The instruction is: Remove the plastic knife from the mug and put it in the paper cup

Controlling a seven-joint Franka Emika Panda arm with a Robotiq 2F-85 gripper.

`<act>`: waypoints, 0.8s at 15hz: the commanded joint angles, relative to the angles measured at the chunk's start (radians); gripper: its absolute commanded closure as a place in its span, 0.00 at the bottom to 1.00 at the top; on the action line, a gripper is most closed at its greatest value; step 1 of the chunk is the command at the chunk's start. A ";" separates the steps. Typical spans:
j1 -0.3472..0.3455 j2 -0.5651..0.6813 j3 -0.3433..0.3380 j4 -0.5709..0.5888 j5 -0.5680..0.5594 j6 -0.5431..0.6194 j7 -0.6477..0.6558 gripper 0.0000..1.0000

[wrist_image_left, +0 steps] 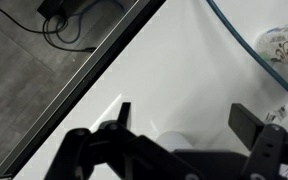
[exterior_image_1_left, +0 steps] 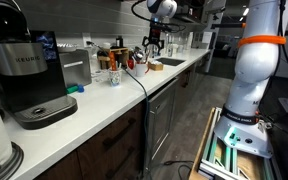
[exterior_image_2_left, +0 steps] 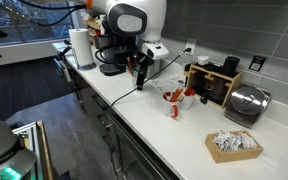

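Next, I will move my gripper to the plastic knife's upper end point(exterior_image_1_left: 139, 62) in the plain white mug beyond the patterned cup and close it there.
My gripper point(wrist_image_left: 184, 120) is open, its two black fingers spread wide above the white counter. It also shows in both exterior views point(exterior_image_1_left: 152, 48) point(exterior_image_2_left: 142, 68), hanging over the counter. A white cylinder, apparently a mug point(wrist_image_left: 174, 145), sits below and between the fingers, partly hidden by the gripper body. A patterned paper cup stands at the top right edge of the wrist view. A thin pale streak point(wrist_image_left: 109, 108) lies by one finger; I cannot tell whether it is the plastic knife.
A blue cable point(wrist_image_left: 239, 40) runs past the paper cup. A Keurig coffee machine point(exterior_image_1_left: 29, 75), a paper towel roll point(exterior_image_2_left: 80, 47), a toaster point(exterior_image_2_left: 249, 103) and a box of packets point(exterior_image_2_left: 232, 145) stand on the counter. The sink point(exterior_image_1_left: 169, 63) lies beyond the gripper. The counter edge point(wrist_image_left: 94, 75) drops to the floor.
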 commanded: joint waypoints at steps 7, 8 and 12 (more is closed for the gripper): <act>0.044 0.188 -0.004 0.180 -0.111 0.045 0.570 0.00; 0.050 0.201 0.000 0.185 -0.118 0.055 0.610 0.00; 0.075 0.245 0.002 0.220 -0.167 0.071 0.726 0.00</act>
